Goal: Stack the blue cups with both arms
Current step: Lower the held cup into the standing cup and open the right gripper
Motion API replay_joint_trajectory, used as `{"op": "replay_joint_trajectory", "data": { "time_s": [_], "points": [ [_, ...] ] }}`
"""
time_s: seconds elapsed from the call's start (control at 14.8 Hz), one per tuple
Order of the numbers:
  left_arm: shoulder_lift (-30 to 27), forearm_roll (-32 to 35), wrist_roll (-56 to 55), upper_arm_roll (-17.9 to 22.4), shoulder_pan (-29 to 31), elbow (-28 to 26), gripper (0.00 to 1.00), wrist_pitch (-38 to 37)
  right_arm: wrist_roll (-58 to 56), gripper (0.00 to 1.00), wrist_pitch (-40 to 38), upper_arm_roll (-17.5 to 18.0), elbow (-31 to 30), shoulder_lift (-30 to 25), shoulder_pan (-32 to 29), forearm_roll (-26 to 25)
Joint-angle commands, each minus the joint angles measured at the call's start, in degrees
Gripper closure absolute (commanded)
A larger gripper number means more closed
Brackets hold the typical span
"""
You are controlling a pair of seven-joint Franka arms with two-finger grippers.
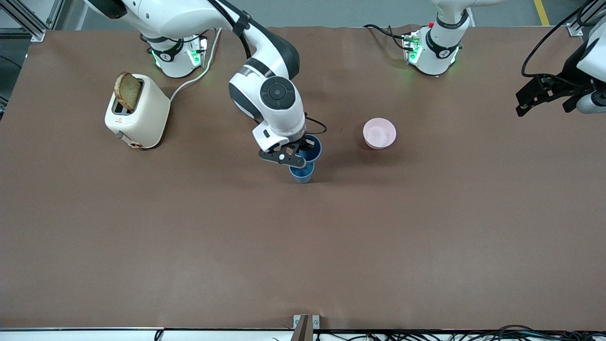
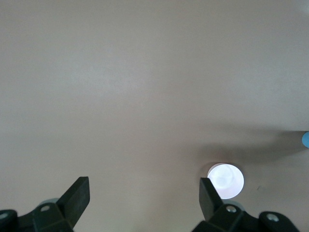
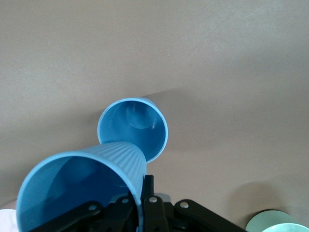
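Next, my right gripper lets go of the held blue cup inside the second blue cup (image 1: pixel 301 171) (image 3: pixel 133 128) that stands upright on the table.
My right gripper (image 1: pixel 289 158) is shut on the rim of one blue cup (image 1: pixel 311 148), one finger inside and one outside. It holds the cup tilted just above the second blue cup (image 1: pixel 301 173), which stands upright on the table near its middle. In the right wrist view the held cup (image 3: pixel 82 186) fills the foreground by the gripper (image 3: pixel 145 198), its base near the rim of the standing cup (image 3: pixel 134 126). My left gripper (image 1: pixel 523 100) waits open and empty in the air over the left arm's end of the table; its fingers (image 2: pixel 77 193) stand wide apart.
A pink bowl (image 1: pixel 379 133) sits beside the cups toward the left arm's end, also in the left wrist view (image 2: pixel 225 180). A pale green bowl's edge (image 3: pixel 273 224) shows in the right wrist view. A cream toaster (image 1: pixel 138 117) with toast stands toward the right arm's end.
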Motion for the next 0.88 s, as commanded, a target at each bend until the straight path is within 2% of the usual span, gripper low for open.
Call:
{"op": "replay_joint_trajectory", "data": {
  "time_s": [0.0, 0.27, 0.81],
  "points": [
    [-1.2, -0.6, 1.8, 0.8, -0.4, -1.7, 0.0, 1.5, 1.8, 0.98, 1.4, 0.4, -0.2, 0.2, -0.1, -1.7],
    [0.9, -0.2, 2.0, 0.8, -0.6, 0.7, 0.0, 2.6, 1.8, 0.98, 1.9, 0.4, -0.2, 1.2, -0.1, -2.5],
    [2.3, 0.2, 1.4, 1.5, -2.4, 1.9, 0.0, 2.7, 1.8, 0.98, 3.6, 0.4, -0.1, 1.9, -0.8, -4.9]
  ]
}}
